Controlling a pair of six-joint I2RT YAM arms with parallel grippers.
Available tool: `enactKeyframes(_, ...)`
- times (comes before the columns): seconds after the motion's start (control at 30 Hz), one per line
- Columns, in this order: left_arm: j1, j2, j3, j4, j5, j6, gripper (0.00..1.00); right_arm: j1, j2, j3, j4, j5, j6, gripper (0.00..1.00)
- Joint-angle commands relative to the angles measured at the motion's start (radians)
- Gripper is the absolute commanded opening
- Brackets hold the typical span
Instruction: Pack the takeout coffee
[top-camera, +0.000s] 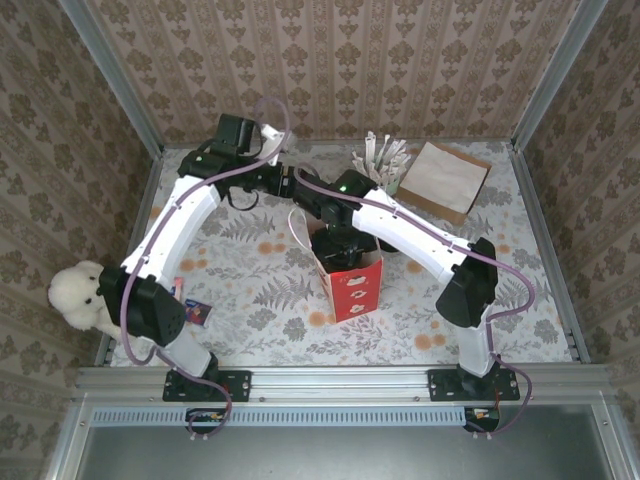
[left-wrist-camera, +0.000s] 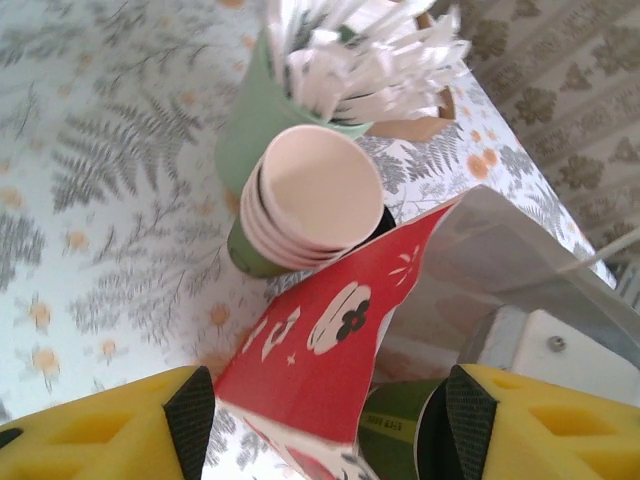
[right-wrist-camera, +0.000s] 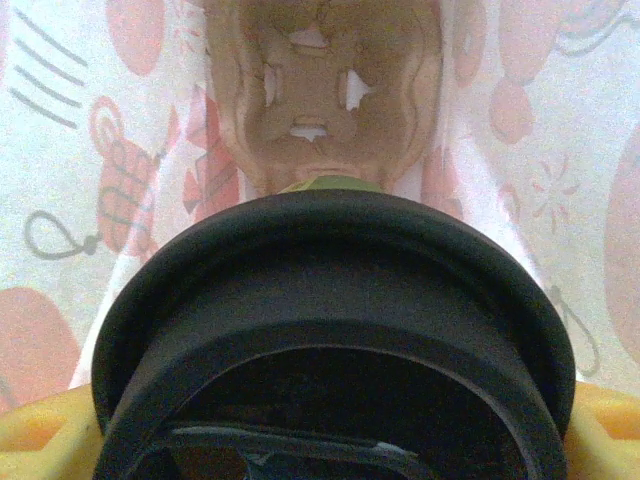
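The red side of the bag stands clear of my open left gripper, so I will pinch the red side's rim (left-wrist-camera: 373, 385) with it to hold the bag steady around the takeout coffee.
A red gift bag (top-camera: 355, 290) stands upright in the middle of the table. My right gripper (top-camera: 345, 250) reaches down into its open top. In the right wrist view the takeout coffee (right-wrist-camera: 330, 300) sits under a black lid. A sliver of its green wall shows above a brown pulp cup carrier in the bag (right-wrist-camera: 330, 90). The right gripper (right-wrist-camera: 325, 445) is shut on it, with yellow fingers (right-wrist-camera: 40, 440) at both sides of the lid. My left gripper (left-wrist-camera: 320, 425) is open, its pads straddling the bag's red wall (left-wrist-camera: 340, 340) without touching it. The green cup (left-wrist-camera: 395, 435) shows just inside.
Behind the bag a stack of green paper cups (left-wrist-camera: 300, 200) stands upright next to a green cup of white paper-wrapped sticks (top-camera: 378, 160). An open brown box of white napkins (top-camera: 445, 180) lies at the back right. A white plush toy (top-camera: 80, 295) sits at the left edge.
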Motion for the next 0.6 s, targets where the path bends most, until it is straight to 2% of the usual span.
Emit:
enactKeyframes(0.0, -0.001, 0.064, 0.072, -0.023, 0.147, 0.221, 0.66, 0.009, -0.024, -0.053, 0.016, -0.013, 0.035, 0.53)
enactKeyframes(0.23, -0.028, 0.181, 0.231, -0.200, 0.187, 0.434, 0.64, 0.013, -0.048, -0.105, 0.059, -0.012, 0.035, 0.53)
enactKeyframes(0.47, -0.040, 0.270, 0.334, -0.307, 0.189, 0.543, 0.60, 0.017, -0.056, -0.138, 0.076, -0.015, 0.041, 0.53)
enactKeyframes(0.57, -0.074, 0.302, 0.372, -0.346, 0.191, 0.577, 0.58, 0.016, -0.057, -0.143, 0.082, -0.014, 0.039, 0.53)
